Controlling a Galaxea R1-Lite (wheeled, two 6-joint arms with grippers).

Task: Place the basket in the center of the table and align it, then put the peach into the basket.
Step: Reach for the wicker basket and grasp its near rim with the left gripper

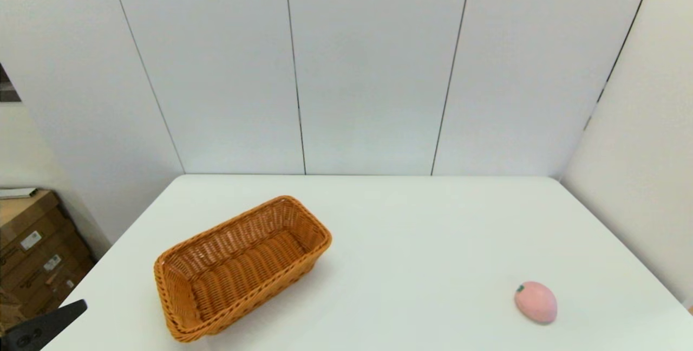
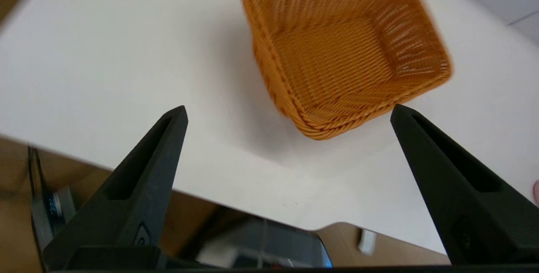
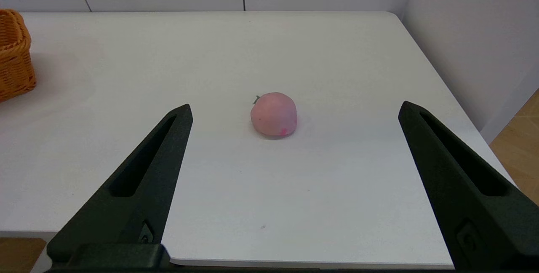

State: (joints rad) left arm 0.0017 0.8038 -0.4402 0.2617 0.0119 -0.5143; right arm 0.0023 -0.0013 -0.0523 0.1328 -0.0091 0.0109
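Note:
The basket needs to move to the center, so my left gripper will close on the basket rim's middle point(image 1: 166, 298) point(image 2: 271, 55) at the short end of the basket farthest from the peach.
An orange-brown wicker basket point(image 1: 242, 267) point(image 2: 343, 49) lies empty and turned at an angle on the left half of the white table point(image 1: 411, 221); one end of it shows in the right wrist view point(image 3: 14, 56). The pale pink peach point(image 1: 535, 301) point(image 3: 273, 114) rests on the table's right front part. My left gripper point(image 2: 288, 111) hangs open over the table's near left edge, short of the basket; one black finger point(image 1: 46, 325) shows at the head view's lower left. My right gripper point(image 3: 294, 108) stands open above the table's front edge, with the peach ahead of it.
Cardboard boxes point(image 1: 32, 248) stand on the floor left of the table. White wall panels point(image 1: 373, 69) rise behind the table and along its right side. Wooden floor point(image 3: 520, 151) shows past the table's right edge.

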